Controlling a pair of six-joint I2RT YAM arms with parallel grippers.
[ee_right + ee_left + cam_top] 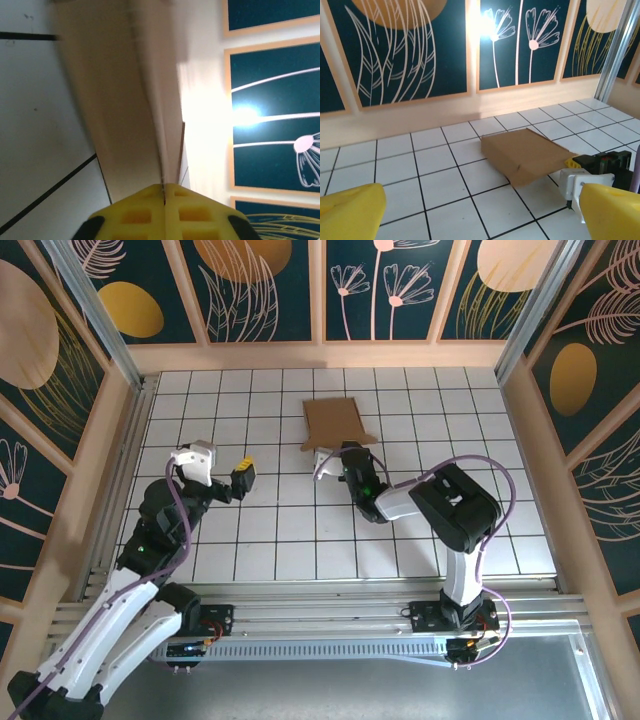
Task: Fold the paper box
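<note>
I should use my right gripper to set the paper box down and let go of it on the white tiles (316, 464) between the two arms, closer to the metal rail.
The paper box (333, 420) is a brown cardboard box with raised sides, lying on the white tiled floor at the middle back. Its near edge is tilted up off the tiles (530, 160). My right gripper (345, 454) reaches that near edge, and its yellow fingers (200, 210) are pressed together with a thin cardboard edge (150, 100) running into the seam. It is shut on the paper box. My left gripper (243, 479) hovers to the left of the box, well apart from it. It is open, its yellow fingertips (350, 210) spread wide with nothing between them.
Wooden-framed walls with dark floral panels (270, 290) close in the tiled floor (270, 530) at the back and both sides. Free tiles lie between the two arms and in front of the box. A metal rail (330, 595) runs along the near edge.
</note>
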